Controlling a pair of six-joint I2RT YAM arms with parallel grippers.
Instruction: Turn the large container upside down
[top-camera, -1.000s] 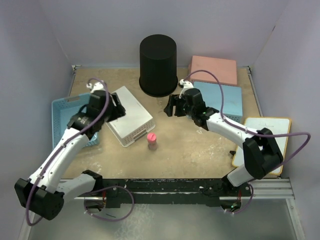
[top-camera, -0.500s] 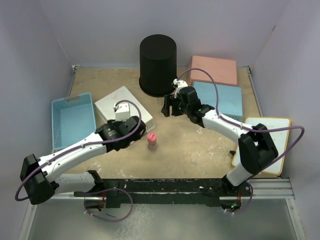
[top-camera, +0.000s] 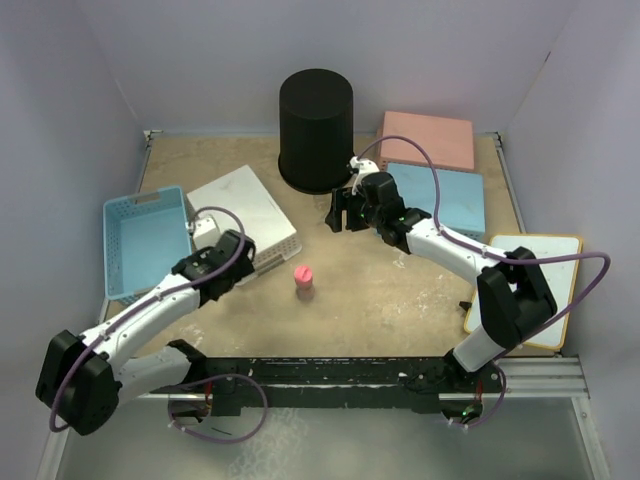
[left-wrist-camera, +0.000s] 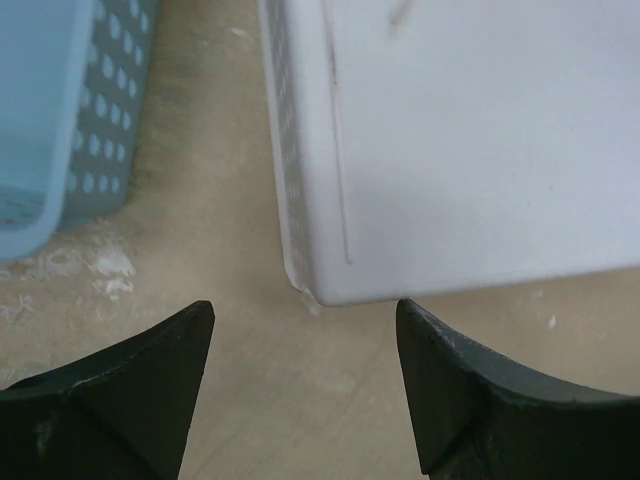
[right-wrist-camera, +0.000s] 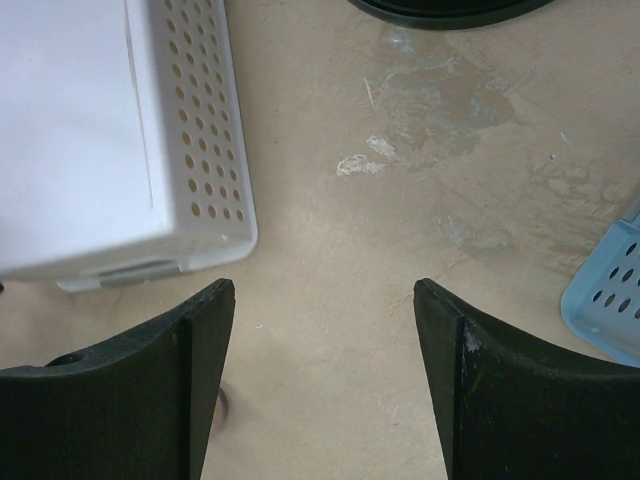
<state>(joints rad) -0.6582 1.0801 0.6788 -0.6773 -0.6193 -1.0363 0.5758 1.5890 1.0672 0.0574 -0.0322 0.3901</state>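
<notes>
The robot's left gripper needs to next move to the blue basket's long rim (top-camera: 188, 233) (left-wrist-camera: 82, 75) facing the white basket and close there, because this basket gets turned over.
The large container (top-camera: 316, 130) is a tall round black bin standing at the back centre, with its wider rolled rim down on the table. A sliver of that rim shows at the top of the right wrist view (right-wrist-camera: 450, 8). My right gripper (top-camera: 338, 212) is open and empty just in front of the bin's base, over bare table (right-wrist-camera: 325, 300). My left gripper (top-camera: 243, 262) is open and empty, low at the near corner of the white basket (left-wrist-camera: 305, 330), far from the bin.
A white perforated basket (top-camera: 245, 215) lies bottom up left of centre (left-wrist-camera: 450, 150) (right-wrist-camera: 70, 130). A blue basket (top-camera: 145, 240) sits at the left (left-wrist-camera: 50, 100). A pink-capped bottle (top-camera: 304, 282) stands in the middle. Pink (top-camera: 428, 138) and blue (top-camera: 445, 195) baskets and a white board (top-camera: 530, 285) lie at the right.
My left gripper swung right towards the bottle, then back left to the white basket's near corner. The white basket shifted slightly back and left. My right gripper edged left towards the bin.
</notes>
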